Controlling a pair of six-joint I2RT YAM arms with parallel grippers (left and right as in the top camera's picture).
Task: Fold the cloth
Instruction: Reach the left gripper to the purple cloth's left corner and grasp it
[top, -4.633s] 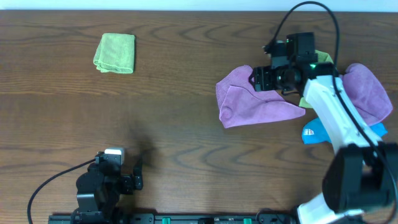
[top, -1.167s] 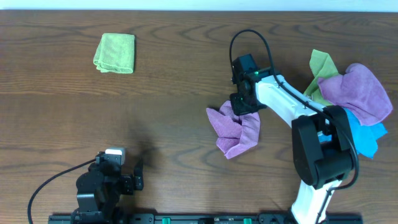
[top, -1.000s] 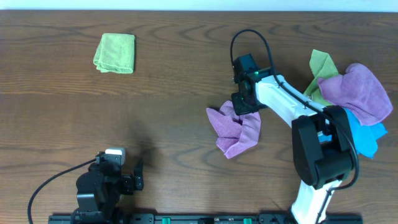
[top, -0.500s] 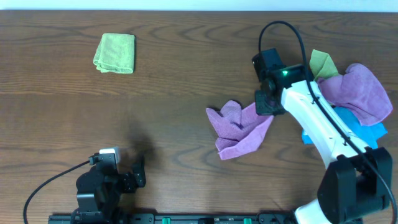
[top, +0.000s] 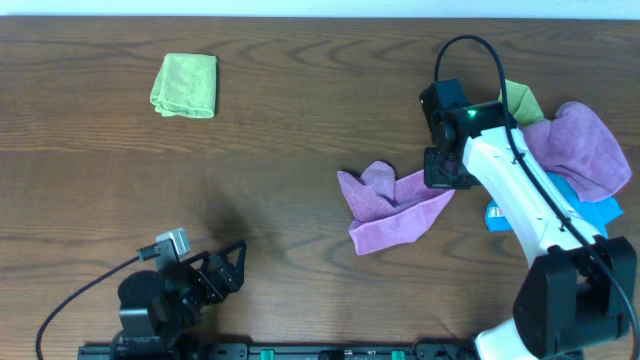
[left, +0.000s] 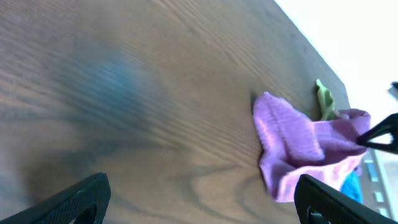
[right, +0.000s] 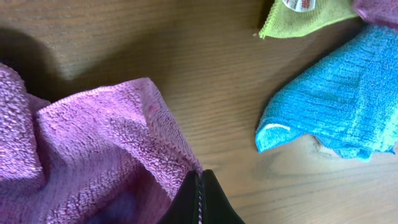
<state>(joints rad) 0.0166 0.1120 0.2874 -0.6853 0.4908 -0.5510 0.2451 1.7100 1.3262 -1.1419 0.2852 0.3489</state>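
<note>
The left gripper should next move to the rumpled lilac cloth's front corner (top: 355, 233) (left: 283, 181), opposite the cloth's edge that the right gripper holds, and close there.
The cloth (top: 390, 205) is a lilac towel lying rumpled on the wooden table right of centre. One edge is lifted toward my right gripper (top: 440, 170), which is shut on it. In the right wrist view the black fingertips of the right gripper (right: 200, 177) pinch a thin seam of the cloth (right: 93, 143). My left gripper (top: 232, 268) hovers near the front left edge, open and holding nothing. In the left wrist view the cloth (left: 298, 143) lies far ahead, beyond the wide-apart fingers of the left gripper (left: 202, 196).
A folded lime-green cloth (top: 185, 85) lies at the back left. At the right edge sits a heap: another lilac cloth (top: 580, 150), a green cloth (top: 515, 100) and a blue cloth (top: 600, 212). The blue cloth (right: 329, 106) lies close to the right gripper.
My right gripper has moved right, away from the table's middle, dragging the cloth's edge with it and stretching the cloth out. The left arm has tilted slightly.
</note>
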